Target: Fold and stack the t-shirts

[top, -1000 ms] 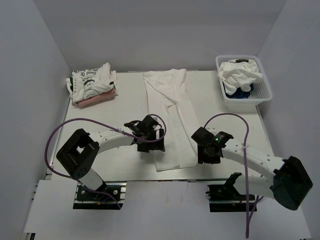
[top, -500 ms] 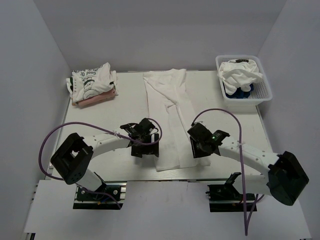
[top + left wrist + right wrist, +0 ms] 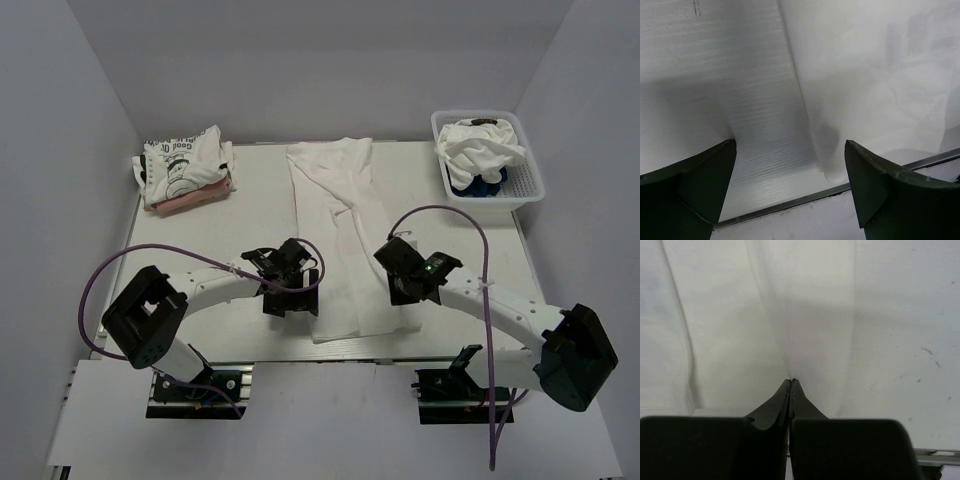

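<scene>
The fold of the white t-shirt in my right gripper is inside its flared side edge, so next I lay it down, open and take the t-shirt's near corner (image 3: 413, 327).
A white t-shirt (image 3: 340, 230) lies folded into a long strip down the middle of the table. My right gripper (image 3: 396, 286) is at its near right edge, shut on a pinch of the cloth; in the right wrist view the t-shirt (image 3: 740, 315) rises in a ridge to the closed tips of the gripper (image 3: 791, 382). At the strip's near left corner my left gripper (image 3: 292, 300) hangs open. In the left wrist view that gripper (image 3: 790, 146) straddles the t-shirt's corner (image 3: 865, 75) and bare table, holding nothing.
A stack of folded t-shirts (image 3: 185, 165), white with black lettering over a pinkish one, sits at the back left. At the back right a white lattice basket (image 3: 527, 188) holds crumpled white and blue t-shirts (image 3: 480, 148). The table's metal front edge (image 3: 790, 202) runs just under my left gripper.
My right gripper has moved in to the shirt's right edge and shut on it. My left gripper has shifted slightly nearer and stayed open.
</scene>
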`<state>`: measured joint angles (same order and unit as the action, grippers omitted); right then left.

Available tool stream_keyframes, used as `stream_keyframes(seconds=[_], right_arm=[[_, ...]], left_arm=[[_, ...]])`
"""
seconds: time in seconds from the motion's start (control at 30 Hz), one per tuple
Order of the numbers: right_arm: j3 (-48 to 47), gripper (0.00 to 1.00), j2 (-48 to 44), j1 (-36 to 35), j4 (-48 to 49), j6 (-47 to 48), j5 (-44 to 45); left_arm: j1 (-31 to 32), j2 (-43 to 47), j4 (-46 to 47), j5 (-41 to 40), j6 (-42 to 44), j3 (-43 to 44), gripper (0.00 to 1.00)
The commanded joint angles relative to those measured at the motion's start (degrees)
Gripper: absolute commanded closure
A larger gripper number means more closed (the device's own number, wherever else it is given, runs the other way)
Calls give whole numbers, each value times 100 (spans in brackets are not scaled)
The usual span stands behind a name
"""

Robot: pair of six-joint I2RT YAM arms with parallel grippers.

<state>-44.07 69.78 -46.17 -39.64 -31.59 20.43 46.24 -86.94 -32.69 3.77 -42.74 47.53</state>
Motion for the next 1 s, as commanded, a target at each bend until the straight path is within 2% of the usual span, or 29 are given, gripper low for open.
stream_keyframes(seconds=[0.0, 0.07, 0.2, 0.37, 0.47, 0.6, 0.97], right_arm=[[-540, 100, -202, 12, -851, -207, 313], [-689, 100, -210, -14, -1158, -303, 383], [-883, 100, -254, 12, -1179, -181, 235], [-963, 100, -237, -41, -765, 206, -740], [-823, 100, -254, -76, -178, 443, -1801], [-506, 100, -114, -102, 114, 496, -2172], [-58, 100, 975, -217, 1070, 514, -2096]], left_arm=[[26, -25, 26, -61, -33, -112, 1], [26, -77, 26, -61, -33, -112, 1], [26, -131, -27, -61, 20, -59, 1], [26, -131, -27, -113, 73, 46, 1], [26, -131, -80, -113, 73, 46, 1], [26, -131, -80, -113, 73, 46, 1], [26, -131, -185, -166, 21, 46, 1]])
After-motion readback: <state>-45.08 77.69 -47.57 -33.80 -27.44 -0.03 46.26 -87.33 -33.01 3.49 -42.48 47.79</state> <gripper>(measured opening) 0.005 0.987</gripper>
